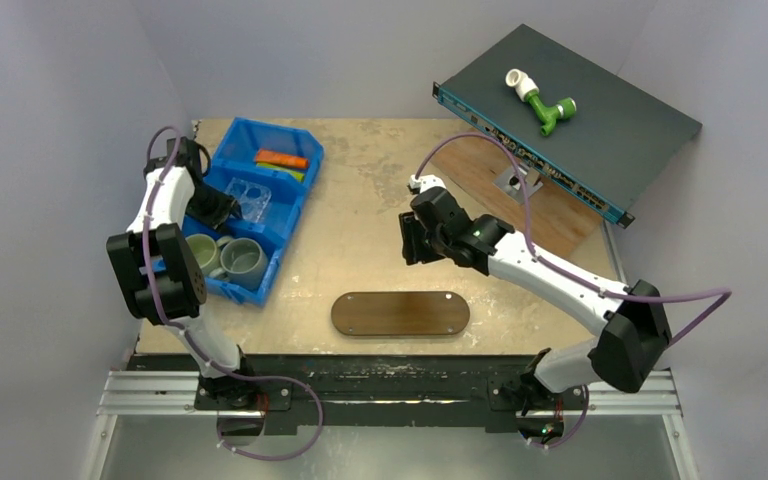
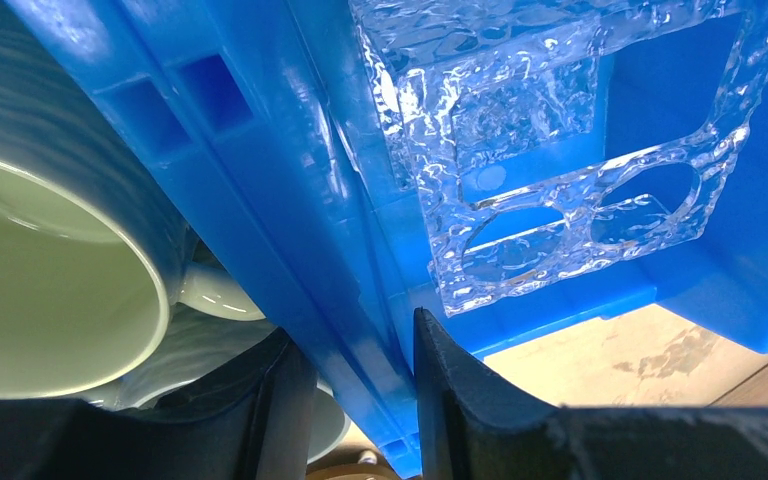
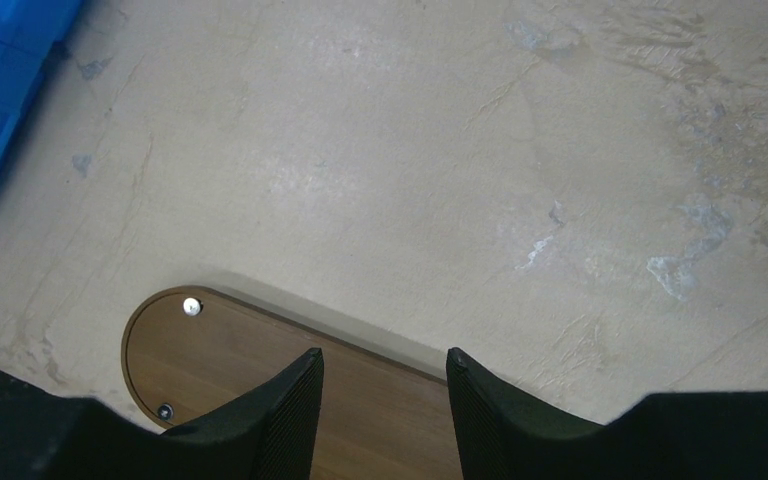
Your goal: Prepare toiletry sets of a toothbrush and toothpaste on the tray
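Next, my left gripper puts the blue bin down on the bare table [image 1: 371, 210] just behind the brown tray and lets go of it.
The tray [image 1: 400, 313] is a dark brown oblong board lying near the front middle of the table, with nothing on it. My right gripper [image 1: 407, 240] hovers open just behind the tray's middle, its fingertips [image 3: 383, 352] empty. An orange toothpaste tube [image 1: 282, 158] lies over a green one [image 1: 292, 172] in the far compartment of the blue bin [image 1: 300, 205]. My left gripper [image 1: 222, 208] reaches into that bin, and its fingers [image 2: 352, 325] are shut on a blue wall [image 2: 290, 200] of the bin. No toothbrush shows in any view.
Two grey-green mugs [image 1: 243, 262] [image 1: 202, 250] fill the bin's near compartment, and a clear plastic holder [image 2: 560, 150] sits in the middle one. A black box [image 1: 600, 120] carrying a green-and-white pipe fitting [image 1: 542, 103] rests on a reddish board [image 1: 520, 195] at the back right.
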